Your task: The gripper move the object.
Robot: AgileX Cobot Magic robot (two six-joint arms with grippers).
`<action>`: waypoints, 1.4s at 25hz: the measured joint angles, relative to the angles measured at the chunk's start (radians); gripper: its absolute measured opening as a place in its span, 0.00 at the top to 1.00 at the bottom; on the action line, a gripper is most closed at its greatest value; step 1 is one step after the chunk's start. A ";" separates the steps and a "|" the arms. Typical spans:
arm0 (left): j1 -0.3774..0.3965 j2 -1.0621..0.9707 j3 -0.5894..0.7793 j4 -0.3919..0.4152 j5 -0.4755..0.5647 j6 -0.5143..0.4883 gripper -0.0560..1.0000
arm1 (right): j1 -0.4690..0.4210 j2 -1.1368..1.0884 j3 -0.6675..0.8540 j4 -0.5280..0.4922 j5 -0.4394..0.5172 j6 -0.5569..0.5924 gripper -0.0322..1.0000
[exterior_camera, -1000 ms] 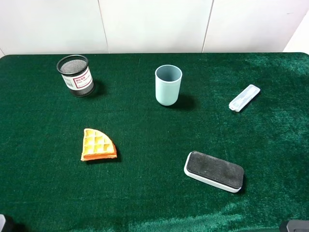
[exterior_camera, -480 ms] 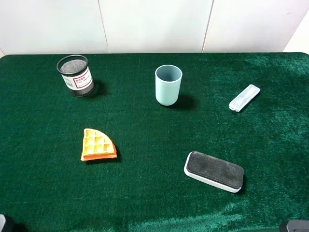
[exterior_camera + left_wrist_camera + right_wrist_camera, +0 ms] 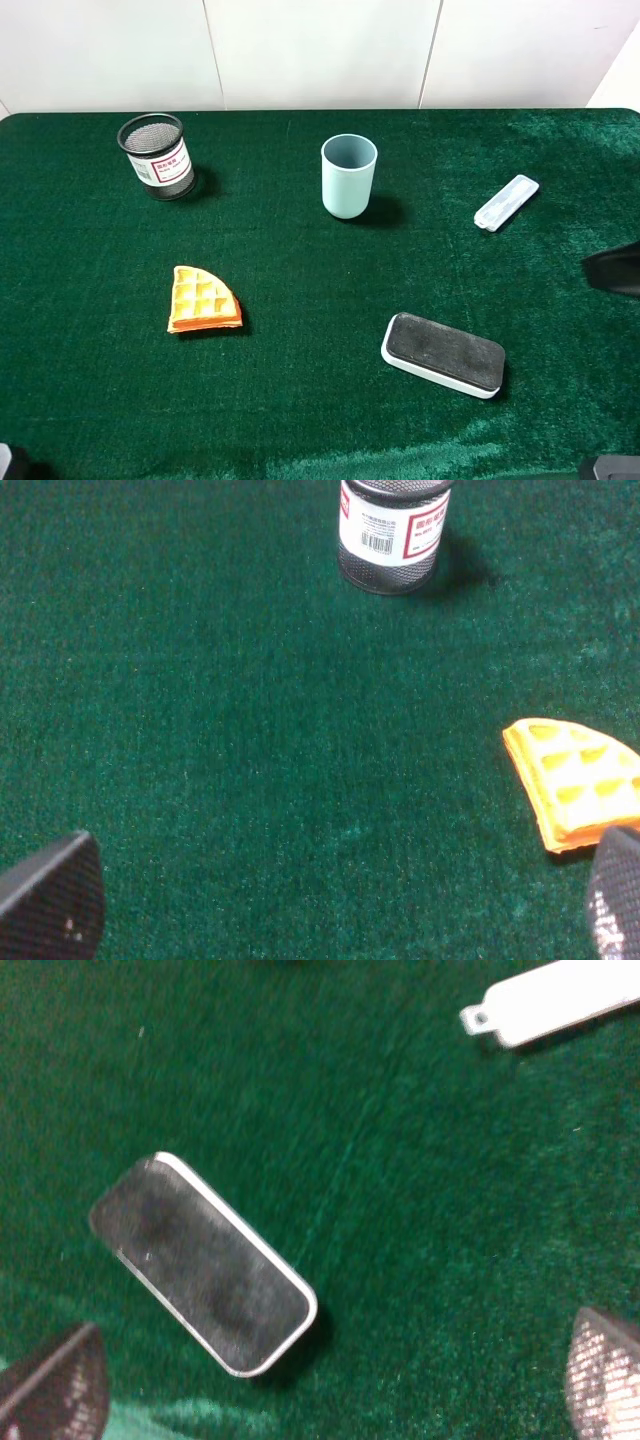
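Observation:
I should take hold of the eraser next with my right gripper, closing it across the middle of the eraser's long sides (image 3: 446, 356) (image 3: 205, 1263).
The eraser (image 3: 443, 354), black felt on a white base, lies flat on the green cloth at the front right. It also shows in the right wrist view (image 3: 202, 1265), ahead of and between the two fingertips. My right gripper (image 3: 328, 1380) is open and empty; a black part of it (image 3: 613, 270) shows at the right edge, above and right of the eraser, apart from it. My left gripper (image 3: 330, 895) is open and empty at the front left, over bare cloth.
A pale-blue cup (image 3: 348, 176) stands at the back middle. A black mesh pen cup (image 3: 156, 157) stands at the back left. An orange waffle piece (image 3: 203, 300) lies left of centre. A slim pale-blue case (image 3: 506, 202) lies at the back right.
A black part of my right gripper has come into the exterior view at the right edge. The eraser and the other things have not moved.

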State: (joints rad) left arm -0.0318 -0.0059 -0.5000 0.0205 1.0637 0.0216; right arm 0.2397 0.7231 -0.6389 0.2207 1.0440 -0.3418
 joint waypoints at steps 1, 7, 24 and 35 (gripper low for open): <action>0.000 0.000 0.000 0.000 0.000 0.000 0.02 | 0.022 0.022 0.000 -0.006 -0.009 -0.006 0.30; 0.000 0.000 0.000 0.000 0.000 0.000 0.02 | 0.158 0.150 0.000 -0.053 -0.043 -0.016 0.30; 0.000 0.000 0.000 0.000 0.000 0.000 0.02 | 0.419 0.530 -0.001 -0.128 -0.161 -0.019 0.30; 0.000 0.000 0.000 0.000 0.000 0.000 0.02 | 0.542 0.757 -0.003 -0.148 -0.288 -0.018 0.30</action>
State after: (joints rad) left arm -0.0318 -0.0059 -0.5000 0.0205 1.0637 0.0216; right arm 0.7813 1.4797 -0.6419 0.0731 0.7557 -0.3598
